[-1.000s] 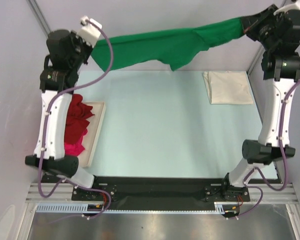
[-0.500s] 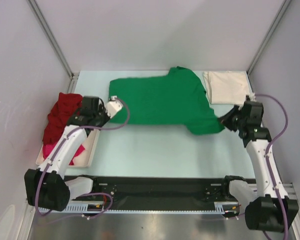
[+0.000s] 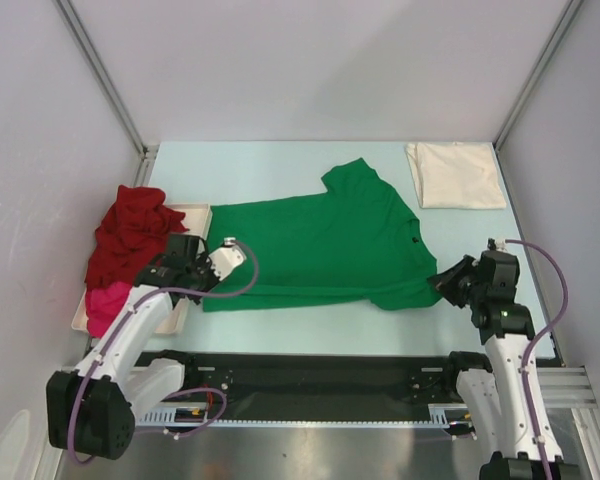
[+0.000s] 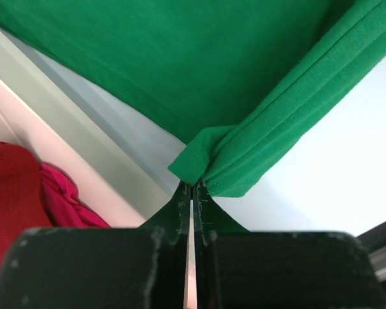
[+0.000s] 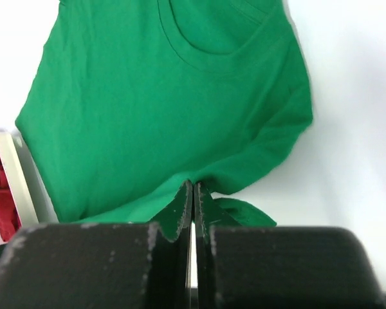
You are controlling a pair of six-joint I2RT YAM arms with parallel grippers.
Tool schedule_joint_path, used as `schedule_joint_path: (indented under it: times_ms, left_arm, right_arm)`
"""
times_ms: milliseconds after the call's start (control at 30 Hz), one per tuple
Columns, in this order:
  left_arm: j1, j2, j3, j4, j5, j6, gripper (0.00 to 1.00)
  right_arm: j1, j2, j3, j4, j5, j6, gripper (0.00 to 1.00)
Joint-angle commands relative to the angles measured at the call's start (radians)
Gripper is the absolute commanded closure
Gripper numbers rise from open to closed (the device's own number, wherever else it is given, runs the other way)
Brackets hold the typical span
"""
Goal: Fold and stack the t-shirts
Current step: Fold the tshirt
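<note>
The robot's left gripper bunches the folded green t-shirt's inner corner at the hem, so it should take the t-shirt's outer fold [image 4: 240, 189] and pull the green t-shirt toward the robot.
The bright green t-shirt [image 3: 320, 245] lies spread flat on the pale table, collar toward the right. My left gripper [image 3: 212, 270] is shut on the shirt's left hem corner [image 4: 192, 168], beside the tray. My right gripper [image 3: 442, 281] is shut on a fold of green cloth [image 5: 199, 175] at the shirt's near right edge, below the collar [image 5: 209, 51]. A dark red t-shirt [image 3: 130, 230] and a magenta t-shirt [image 3: 104, 302] lie crumpled in the tray. A cream-white t-shirt [image 3: 456, 175] lies folded at the back right.
The shallow cream tray [image 3: 194, 214] stands at the left edge of the table, its wall [image 4: 58, 151] close to my left gripper. Grey walls enclose the back and both sides. The arm bases sit on a black rail [image 3: 320, 375] at the near edge.
A second ago both arms held the green t-shirt stretched high at the back. They have come down and toward the near edge, and the shirt now lies flat.
</note>
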State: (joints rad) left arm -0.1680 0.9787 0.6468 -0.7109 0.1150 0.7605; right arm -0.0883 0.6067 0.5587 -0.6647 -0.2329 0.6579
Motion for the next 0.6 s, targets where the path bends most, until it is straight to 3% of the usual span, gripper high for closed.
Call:
schedule_joint_path:
  times_ms: [0,233,567]
  left_arm:
    - [-0.004,0.047,0.011,0.06,-0.02,-0.022,1.0]
    - [-0.001,0.195,0.068,0.113,-0.097,-0.122,1.0]
    - [0.004,0.273,0.062,0.174,-0.158,-0.173,1.0]
  right_arm:
    - [0.004,0.107,-0.022,0.18,-0.046,0.026,1.0]
    - [0.085,0.534,0.115,0.405,0.033,-0.112,1.0]
    - [0.085,0.829,0.256,0.504,0.058,-0.216,1.0]
